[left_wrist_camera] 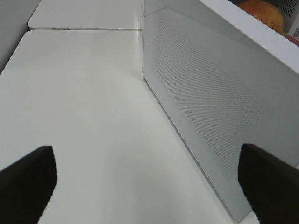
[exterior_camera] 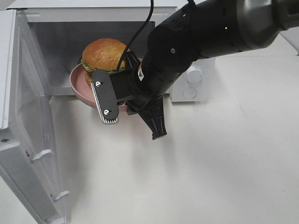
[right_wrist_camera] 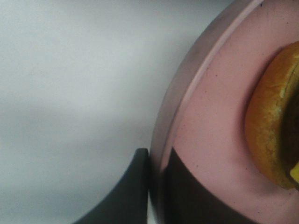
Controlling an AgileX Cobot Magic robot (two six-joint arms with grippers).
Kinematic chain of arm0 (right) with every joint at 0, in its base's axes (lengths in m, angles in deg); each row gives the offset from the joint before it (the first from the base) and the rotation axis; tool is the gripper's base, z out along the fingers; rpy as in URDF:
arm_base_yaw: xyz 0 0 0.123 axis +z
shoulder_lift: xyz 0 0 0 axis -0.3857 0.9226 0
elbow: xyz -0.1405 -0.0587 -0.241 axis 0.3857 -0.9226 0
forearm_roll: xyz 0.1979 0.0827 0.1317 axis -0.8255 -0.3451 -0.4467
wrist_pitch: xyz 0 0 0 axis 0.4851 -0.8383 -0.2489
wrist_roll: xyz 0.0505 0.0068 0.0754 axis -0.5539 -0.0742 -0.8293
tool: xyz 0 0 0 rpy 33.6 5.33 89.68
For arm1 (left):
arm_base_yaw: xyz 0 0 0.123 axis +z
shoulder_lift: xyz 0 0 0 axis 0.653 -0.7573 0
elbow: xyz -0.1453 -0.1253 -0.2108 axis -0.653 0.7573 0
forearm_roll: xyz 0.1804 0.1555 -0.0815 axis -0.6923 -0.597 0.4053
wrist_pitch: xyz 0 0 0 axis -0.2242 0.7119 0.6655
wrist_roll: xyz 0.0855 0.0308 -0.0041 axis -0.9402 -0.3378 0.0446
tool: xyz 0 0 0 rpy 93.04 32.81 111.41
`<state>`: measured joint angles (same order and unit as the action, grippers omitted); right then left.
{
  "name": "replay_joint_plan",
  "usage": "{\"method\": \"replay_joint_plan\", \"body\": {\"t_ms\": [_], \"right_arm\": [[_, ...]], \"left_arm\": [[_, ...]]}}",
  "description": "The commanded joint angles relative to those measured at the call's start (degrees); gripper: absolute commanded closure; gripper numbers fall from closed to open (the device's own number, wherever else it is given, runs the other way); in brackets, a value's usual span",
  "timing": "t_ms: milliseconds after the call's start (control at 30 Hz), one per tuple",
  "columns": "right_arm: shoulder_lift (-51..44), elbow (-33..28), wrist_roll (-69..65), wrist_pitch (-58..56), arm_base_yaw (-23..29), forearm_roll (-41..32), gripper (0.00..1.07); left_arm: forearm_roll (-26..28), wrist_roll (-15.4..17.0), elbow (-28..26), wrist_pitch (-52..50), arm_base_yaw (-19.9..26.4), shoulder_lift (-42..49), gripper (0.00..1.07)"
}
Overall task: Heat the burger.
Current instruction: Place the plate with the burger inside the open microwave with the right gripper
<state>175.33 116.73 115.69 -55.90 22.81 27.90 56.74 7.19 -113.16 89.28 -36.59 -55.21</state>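
Observation:
I need to let go of the pink plate with the burger from my right gripper on the bottom inside the open microwave (exterior_camera: 110,60). The plate is now at the microwave's mouth.
The burger (exterior_camera: 105,53), with a golden bun and a green lettuce frill, sits on a pink plate (exterior_camera: 78,84) at the mouth of the open microwave (exterior_camera: 56,37). My right gripper (exterior_camera: 132,105) is shut on the plate's near rim. In the right wrist view its fingers (right_wrist_camera: 135,191) pinch the pink plate (right_wrist_camera: 210,121) edge, one outside and one inside, with the burger (right_wrist_camera: 266,135) beside them. My left gripper (left_wrist_camera: 149,186) stands open over bare table next to the microwave door (left_wrist_camera: 210,107). The burger's bun (left_wrist_camera: 264,11) peeks over the door.
The microwave door (exterior_camera: 28,121) hangs open to the left, reaching toward the table's front edge. Two white knobs (exterior_camera: 193,74) sit on the microwave's control panel at the right. White tabletop (exterior_camera: 210,163) spreads in front and to the right.

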Motion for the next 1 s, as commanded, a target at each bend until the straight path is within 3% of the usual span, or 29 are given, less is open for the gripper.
{"method": "replay_joint_plan", "body": {"t_ms": [33, 1000], "right_arm": [[0.8, 3.09, -0.97, 3.84, -0.29, 0.74, 1.07], [14.15, 22.35, -7.62, -1.03, -2.29, 4.47, 1.07]], "left_arm": [[0.4, 0.29, 0.17, -0.34, -0.34, 1.38, 0.09], [0.4, 0.29, 0.17, -0.34, -0.34, 1.38, 0.09]]}}
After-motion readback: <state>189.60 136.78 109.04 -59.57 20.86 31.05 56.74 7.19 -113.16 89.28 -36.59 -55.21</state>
